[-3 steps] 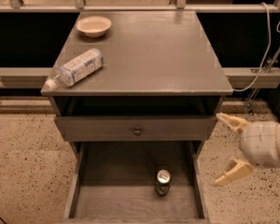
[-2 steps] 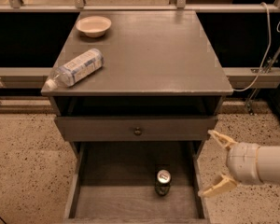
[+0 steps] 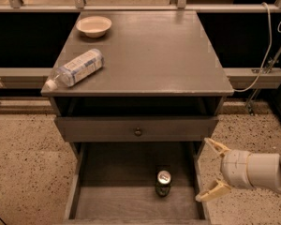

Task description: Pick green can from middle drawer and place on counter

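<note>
The green can is next, and my gripper should go to the green can's upper sides [image 3: 164, 180], close to its silver lid, and close there.
The green can [image 3: 163, 183] stands upright on the plank floor of the pulled-out middle drawer [image 3: 107, 205], right of its middle, its silver lid facing up. The counter [image 3: 150, 50] is the flat grey-brown cabinet top above. My gripper [image 3: 211, 169] is at the lower right, over the drawer's right wall, to the right of the can and apart from it. Its two tan fingers are spread open and hold nothing.
A clear plastic bottle [image 3: 75, 68] lies on its side at the counter's left front edge. A cream bowl [image 3: 94, 26] sits at the counter's back left. A closed drawer front with a knob [image 3: 137, 131] is above the open drawer. A cable [image 3: 267, 46] hangs at right.
My gripper has moved left and down, from beside the cabinet to the drawer's right wall, closer to the can. The can, bottle and bowl have not moved.
</note>
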Tool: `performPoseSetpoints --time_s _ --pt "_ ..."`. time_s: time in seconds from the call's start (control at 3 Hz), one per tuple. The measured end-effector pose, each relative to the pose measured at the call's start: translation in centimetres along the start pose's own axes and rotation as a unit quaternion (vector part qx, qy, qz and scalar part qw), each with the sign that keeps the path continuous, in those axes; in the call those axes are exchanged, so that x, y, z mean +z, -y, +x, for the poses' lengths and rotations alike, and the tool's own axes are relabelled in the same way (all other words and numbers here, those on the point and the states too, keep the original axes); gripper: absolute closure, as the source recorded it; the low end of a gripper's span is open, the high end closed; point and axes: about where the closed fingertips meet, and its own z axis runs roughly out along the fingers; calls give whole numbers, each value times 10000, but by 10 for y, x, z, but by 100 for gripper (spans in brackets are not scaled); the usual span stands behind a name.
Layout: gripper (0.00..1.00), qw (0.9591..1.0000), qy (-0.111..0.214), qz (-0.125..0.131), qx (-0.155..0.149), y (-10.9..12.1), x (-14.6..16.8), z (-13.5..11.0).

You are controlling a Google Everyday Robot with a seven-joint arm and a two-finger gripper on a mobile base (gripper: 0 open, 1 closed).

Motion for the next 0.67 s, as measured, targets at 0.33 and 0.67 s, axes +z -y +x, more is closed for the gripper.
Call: performPoseSetpoints --time_s 0.33,0.67 --pt "0 9998 90 -153 -30 -2 9 -2" --pt "0 9986 364 -365 -84 -12 71 9"
